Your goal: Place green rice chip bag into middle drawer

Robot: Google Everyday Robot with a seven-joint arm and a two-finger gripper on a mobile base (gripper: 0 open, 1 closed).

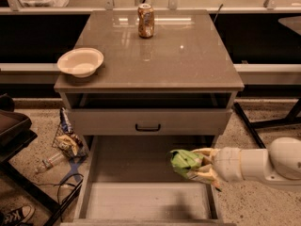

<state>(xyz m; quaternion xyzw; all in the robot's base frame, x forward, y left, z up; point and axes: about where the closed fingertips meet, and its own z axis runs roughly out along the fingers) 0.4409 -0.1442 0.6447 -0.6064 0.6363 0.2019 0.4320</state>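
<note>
The robot's gripper needs to release the green rice chip bag on the middle drawer's bottom, straight (147, 176) below the black handle.
The green rice chip bag (185, 162) is a glossy green snack bag held in my gripper (201, 165), which reaches in from the right and is shut on it. The bag hangs over the right part of the open middle drawer (146, 199), a wide shallow grey box pulled out low in front of the cabinet. The bag is above the drawer floor, not resting on it. My pale arm (263, 165) extends to the right edge of the view.
A grey drawer front with a black handle (147, 126) sits above the open drawer. On the cabinet top stand an orange-brown can (146, 20) and a white bowl (80, 61). Litter and cables (66, 142) lie on the floor at left, next to a dark cart (11, 126).
</note>
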